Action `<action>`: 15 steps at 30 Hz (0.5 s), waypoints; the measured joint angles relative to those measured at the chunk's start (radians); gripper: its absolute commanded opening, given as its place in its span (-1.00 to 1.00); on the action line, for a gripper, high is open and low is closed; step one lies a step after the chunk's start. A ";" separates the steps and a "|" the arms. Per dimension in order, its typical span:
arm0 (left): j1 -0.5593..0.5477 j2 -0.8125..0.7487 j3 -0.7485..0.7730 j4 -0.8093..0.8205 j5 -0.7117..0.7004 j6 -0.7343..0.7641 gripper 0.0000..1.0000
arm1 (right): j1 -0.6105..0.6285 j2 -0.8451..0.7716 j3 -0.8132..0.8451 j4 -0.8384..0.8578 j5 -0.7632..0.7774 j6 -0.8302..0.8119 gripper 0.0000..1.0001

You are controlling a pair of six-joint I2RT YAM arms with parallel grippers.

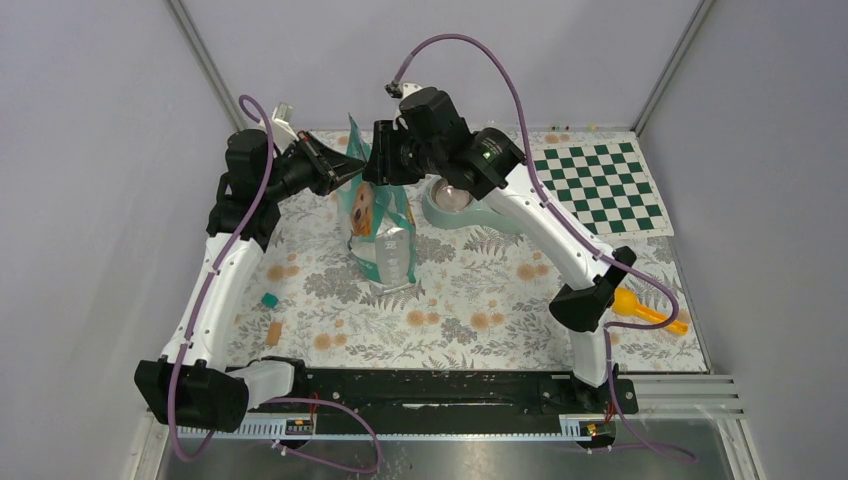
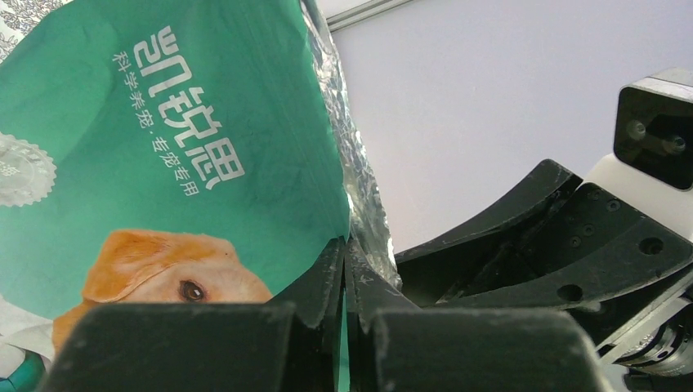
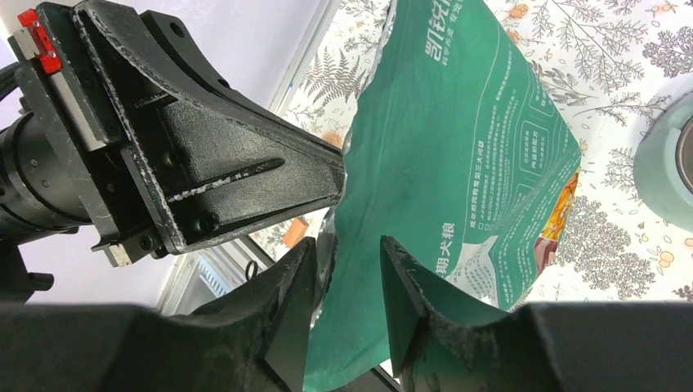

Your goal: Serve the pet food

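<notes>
My right gripper will pinch the opposite side (image 3: 357, 257) and pull the bag's opening open, as the opening is nearly flat with my left gripper on one side of the bag.
A teal bag (image 1: 380, 225) with a golden dog picture stands upright on the floral mat. The pet food is hidden in every view. My left gripper (image 1: 345, 172) is shut on the bag's top edge; in the left wrist view its jaws (image 2: 346, 253) pinch the teal and foil wall of the bag (image 2: 163, 147). My right gripper (image 1: 385, 160) hovers at the bag's top from the other side. In the right wrist view, the right gripper (image 3: 347, 253) is open, its fingers straddling the bag's wall (image 3: 466, 147) with a gap on either side, just under the left gripper (image 3: 204, 163).
A pale green bowl (image 1: 455, 200) sits right behind the bag, also at the right wrist view's edge (image 3: 666, 171). A yellow-orange scoop (image 1: 640, 310) lies at the right. A green chequered mat (image 1: 600, 185) is at the back right. Two small blocks (image 1: 270, 300) lie front left.
</notes>
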 measured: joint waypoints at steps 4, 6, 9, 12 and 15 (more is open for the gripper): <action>0.000 -0.004 0.000 -0.004 0.000 0.003 -1.00 | 0.000 0.000 0.012 -0.012 0.002 0.009 0.03; 0.000 -0.005 0.000 -0.005 -0.001 0.005 -1.00 | -0.003 0.000 0.013 -0.012 0.000 0.017 0.02; 0.000 -0.005 0.000 -0.005 -0.001 0.011 -1.00 | -0.009 0.000 0.013 -0.012 -0.007 0.032 -0.06; 0.000 -0.007 0.000 -0.006 -0.002 0.021 -1.00 | -0.018 0.000 0.013 -0.012 -0.012 0.046 -0.24; 0.000 -0.011 0.000 -0.010 -0.006 0.029 -1.00 | -0.026 0.000 0.013 -0.012 -0.018 0.055 -0.48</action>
